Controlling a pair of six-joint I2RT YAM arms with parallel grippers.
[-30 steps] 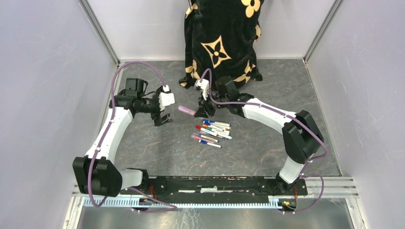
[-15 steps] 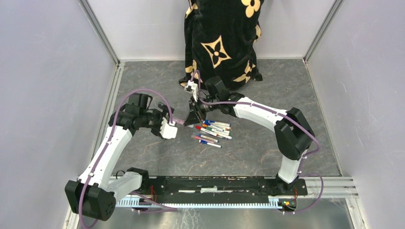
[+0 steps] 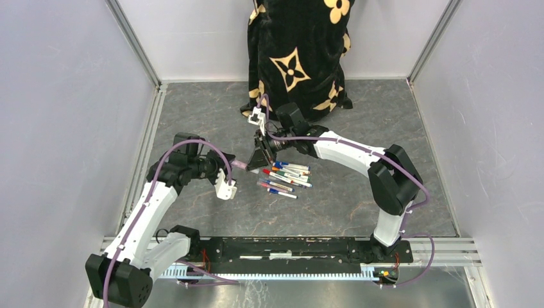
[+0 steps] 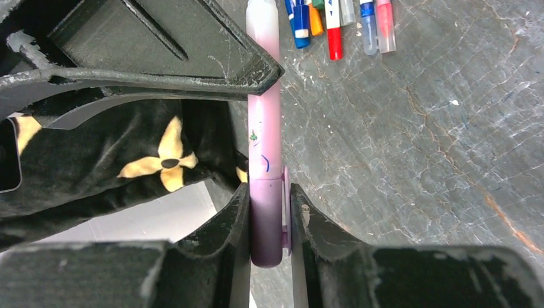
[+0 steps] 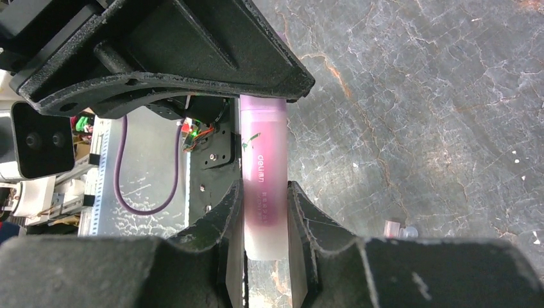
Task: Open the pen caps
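I should let go of the darker pink cap with my left gripper on the bare grey floor (image 3: 220,170) across from the red cap.
A pink pen (image 3: 241,164) hangs above the floor between my two grippers. My left gripper (image 3: 233,167) is shut on its darker pink cap (image 4: 266,224), the jaws pressed against both sides. The pink barrel (image 4: 264,141) runs away from that cap into the black fingers (image 4: 192,51) of the other arm. My right gripper (image 3: 256,159) is shut on the pen's pale far end (image 5: 263,192). The rest of the pens (image 3: 285,176), white barrels with coloured caps, lie in a loose pile on the floor just right of the held pen.
A black cloth with yellow flower prints (image 3: 298,51) stands at the back, close behind the right wrist. The floor is grey marble. Grey walls close both sides, and a black rail (image 3: 289,247) crosses the near edge.
My left arm turned its wrist nearly in place, and its open jaws closed on the cap end of the pink pen. The right gripper carried the pen slightly left, then held still.
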